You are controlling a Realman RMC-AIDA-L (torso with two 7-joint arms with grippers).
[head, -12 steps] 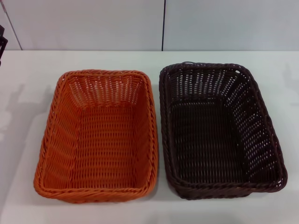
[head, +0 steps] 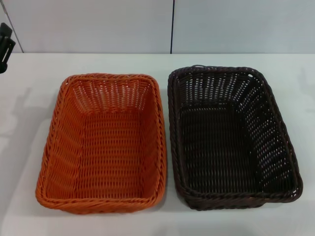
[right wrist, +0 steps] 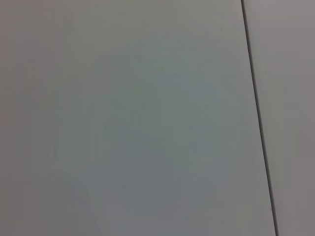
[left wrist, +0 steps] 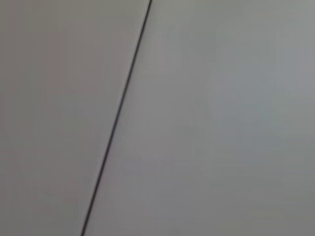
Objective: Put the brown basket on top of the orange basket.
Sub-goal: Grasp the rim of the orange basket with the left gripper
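Observation:
Next, the left gripper grips the middle of the long rim (head: 51, 130) of the orange basket, on the side away from the brown basket.
The orange basket (head: 103, 142) stands on the white table, left of centre in the head view. The brown basket (head: 229, 137) stands right beside it on the right, rims nearly touching. Both are upright and empty. A dark part of my left gripper (head: 6, 49) shows at the far left edge, above the table's back left, well away from both baskets. My right gripper is out of view. The two wrist views show only plain grey wall panels with a dark seam.
The white table (head: 29, 98) extends around the baskets. A grey panelled wall (head: 98, 24) with a vertical seam stands behind the table.
My left gripper has come a little further into view at the far left edge. The baskets have not moved.

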